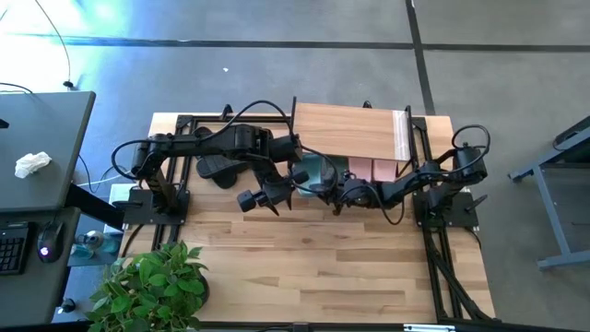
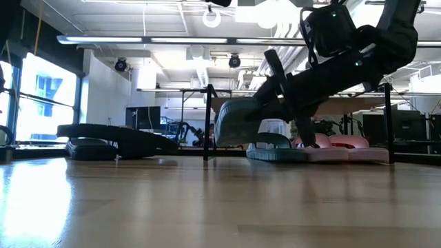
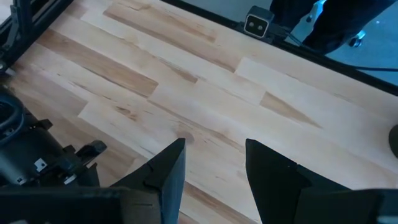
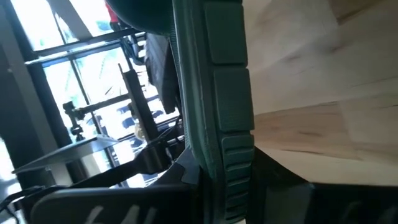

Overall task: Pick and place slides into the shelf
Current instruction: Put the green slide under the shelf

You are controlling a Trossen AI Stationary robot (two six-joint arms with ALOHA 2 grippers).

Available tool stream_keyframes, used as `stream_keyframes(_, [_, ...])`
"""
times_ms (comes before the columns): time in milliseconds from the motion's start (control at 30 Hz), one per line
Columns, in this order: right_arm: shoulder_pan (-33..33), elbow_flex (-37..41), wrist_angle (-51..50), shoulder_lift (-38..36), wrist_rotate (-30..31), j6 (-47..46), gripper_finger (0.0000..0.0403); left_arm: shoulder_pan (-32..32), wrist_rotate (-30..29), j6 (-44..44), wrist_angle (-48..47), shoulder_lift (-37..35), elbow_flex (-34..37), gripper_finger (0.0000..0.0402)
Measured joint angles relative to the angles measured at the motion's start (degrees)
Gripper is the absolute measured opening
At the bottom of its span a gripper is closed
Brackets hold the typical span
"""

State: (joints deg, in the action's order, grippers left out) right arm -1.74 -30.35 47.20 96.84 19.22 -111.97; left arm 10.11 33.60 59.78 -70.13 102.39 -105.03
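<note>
My right gripper will let go of the dark green slide under the shelf, beside its mate, on the side away from the pale pink pair point(image 1: 347, 170).
The shelf point(image 1: 348, 131) stands at the table's far edge. Under it lie one dark green slide point(image 2: 277, 151) and a pale pink pair point(image 2: 344, 147), soles on the table. Just left of the shelf rests a black pair point(image 1: 219, 168). My right gripper point(image 1: 332, 191), reaching in from the right, is shut on the other dark green slide point(image 2: 234, 124), tipped on edge at the shelf's front. My left gripper point(image 3: 212, 171) hangs open above the bare tabletop, left of that slide, with nothing between its fingers. My right gripper pinches the dark green slide between its two fingers, across the thickness of the sole, with the ribbed tread point(image 4: 229, 134) running up between them. The fingers come nearly level from the table's right side. The slide stands on edge, tilted; whether it touches the table I cannot tell.
A potted plant point(image 1: 152, 288) stands at the table's near left corner. A grey desk point(image 1: 41, 138) with a keyboard lies beyond the left edge. Black arm mounts point(image 1: 152, 205) point(image 1: 447, 210) flank the shelf. The near half of the tabletop point(image 1: 323, 267) is bare wood.
</note>
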Motion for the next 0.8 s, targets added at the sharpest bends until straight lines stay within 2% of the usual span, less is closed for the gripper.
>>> stream_keyframes(133, [0.1, 0.0, 0.34, 0.0, 0.29, -0.1, 0.0036, 0.0, -0.21, -0.01, 0.0, 0.0, 0.0, 0.0152])
stream_keyframes(300, [1.19, -0.02, 0.98, 0.78, -2.22, -0.23, 0.0036, 0.0, -0.21, -0.01, 0.04, 0.0, 0.0, 0.0152])
stream_keyframes(500, [1.4, -3.35, 2.3, 5.79, -2.34, -1.58, 0.0036, 0.0, -0.21, -0.01, 0.17, 0.0, 0.0, 0.0152])
stream_keyframes(633, [-0.04, -4.56, 5.27, 8.82, 4.23, -2.86, 0.0036, 0.0, -0.21, -0.03, 0.15, 0.0, 0.0, 0.0152])
stream_keyframes(733, [-2.3, -3.94, 4.27, 9.07, 10.77, -5.43, 0.0036, 0.0, -0.21, -0.02, 0.02, 0.0, 0.0, 0.0152])
stream_keyframes(800, [-3.47, -3.11, 3.11, 9.09, 12.76, -6.67, 0.0036, 0.0, -0.21, -0.02, 0.04, 0.0, 0.0, 0.0152])
